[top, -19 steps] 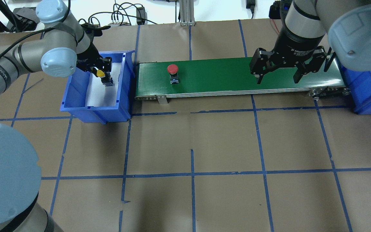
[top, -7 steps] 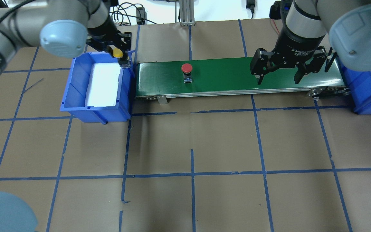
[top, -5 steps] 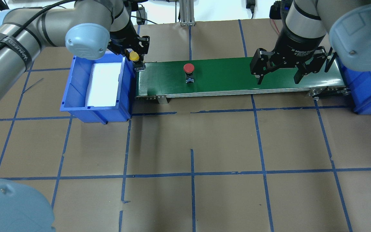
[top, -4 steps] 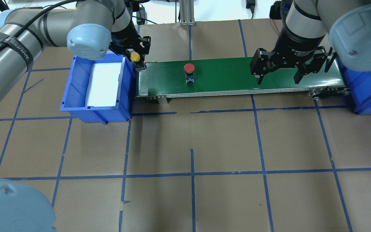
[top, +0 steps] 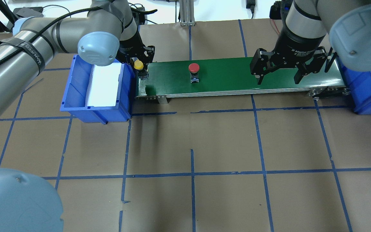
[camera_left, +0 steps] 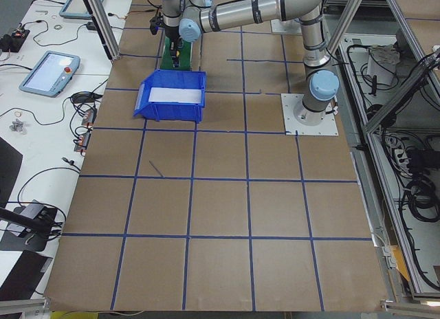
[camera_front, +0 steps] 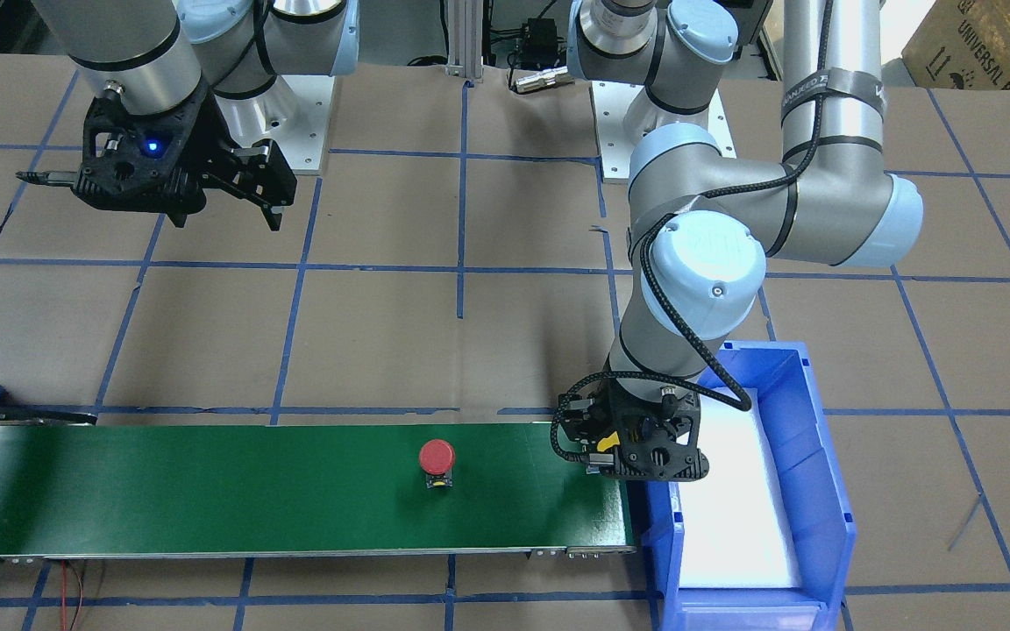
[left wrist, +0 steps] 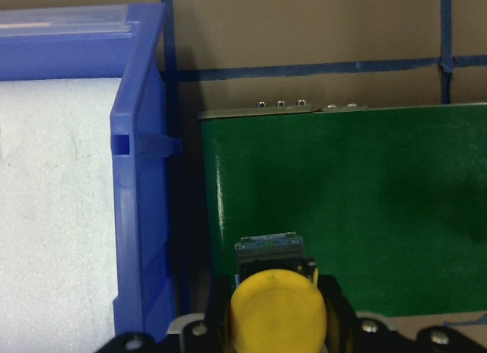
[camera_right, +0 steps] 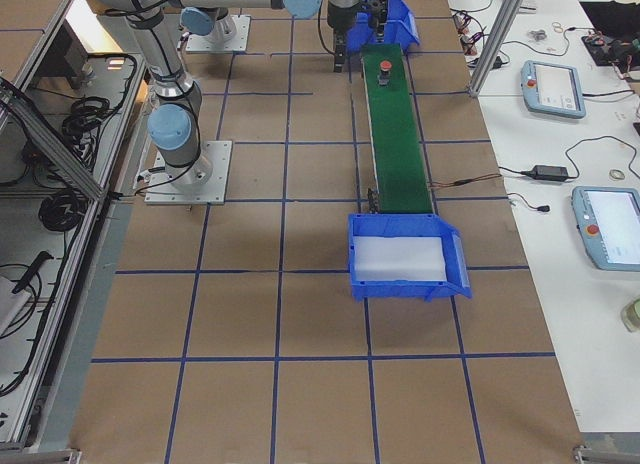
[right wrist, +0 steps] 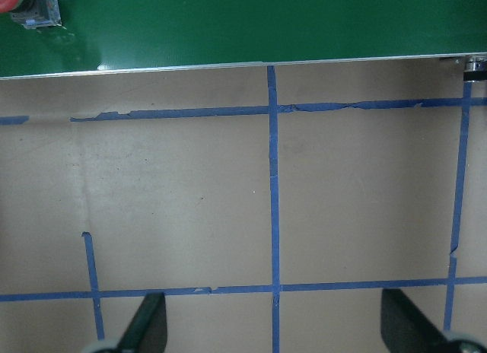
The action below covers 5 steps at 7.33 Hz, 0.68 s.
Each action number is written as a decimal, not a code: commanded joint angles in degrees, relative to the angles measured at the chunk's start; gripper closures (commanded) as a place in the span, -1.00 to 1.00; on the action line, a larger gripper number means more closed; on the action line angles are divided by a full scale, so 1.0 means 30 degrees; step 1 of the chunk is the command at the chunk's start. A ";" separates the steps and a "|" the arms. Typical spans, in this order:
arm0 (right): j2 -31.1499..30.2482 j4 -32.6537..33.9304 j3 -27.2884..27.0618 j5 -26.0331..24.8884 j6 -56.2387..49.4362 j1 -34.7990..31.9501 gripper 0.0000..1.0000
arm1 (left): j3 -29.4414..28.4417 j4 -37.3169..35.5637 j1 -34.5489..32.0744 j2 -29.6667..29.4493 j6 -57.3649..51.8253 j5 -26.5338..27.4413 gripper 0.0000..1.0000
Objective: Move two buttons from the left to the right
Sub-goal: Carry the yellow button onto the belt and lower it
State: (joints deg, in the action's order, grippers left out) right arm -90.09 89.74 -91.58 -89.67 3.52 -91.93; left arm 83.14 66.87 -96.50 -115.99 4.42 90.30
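Note:
My left gripper is going to let go of the yellow button on the green conveyor belt's end [camera_front: 597, 479] [left wrist: 268, 235] next to the foam-lined blue bin.
My left gripper [top: 140, 70] is shut on the yellow button [top: 138, 65] and holds it upright, low over the left end of the green conveyor belt [top: 230, 75]. I cannot tell whether it touches the belt. The wrist view shows its yellow cap [left wrist: 278, 309] between the fingers, with the belt edge just ahead. The red button [top: 194, 67] stands upright on the belt, left of its middle, also seen in the front view [camera_front: 437, 457]. My right gripper [top: 278, 80] hangs open over the table in front of the belt with nothing between its fingers [right wrist: 148, 326].
A blue bin [top: 76, 93] with a white foam liner stands against the belt's left end. Another blue bin [top: 366, 96] sits at the belt's right end. Brown paper with blue tape lines covers the table. Cables lie along the far edge.
My left gripper lifted the yellow button out of the left bin and carried it right to the belt's left end. The red button moved rightward along the belt. The right gripper stayed still.

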 commanded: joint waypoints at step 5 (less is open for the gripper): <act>0.0029 0.0000 -0.0029 0.0008 -0.0002 0.0000 -1.00 | 0.0059 -0.0229 -0.0001 -0.0243 -0.0007 -0.0042 0.38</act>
State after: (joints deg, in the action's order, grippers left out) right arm -90.04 89.74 -91.67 -89.65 3.52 -91.93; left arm 83.36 66.33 -96.50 -116.68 4.40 90.21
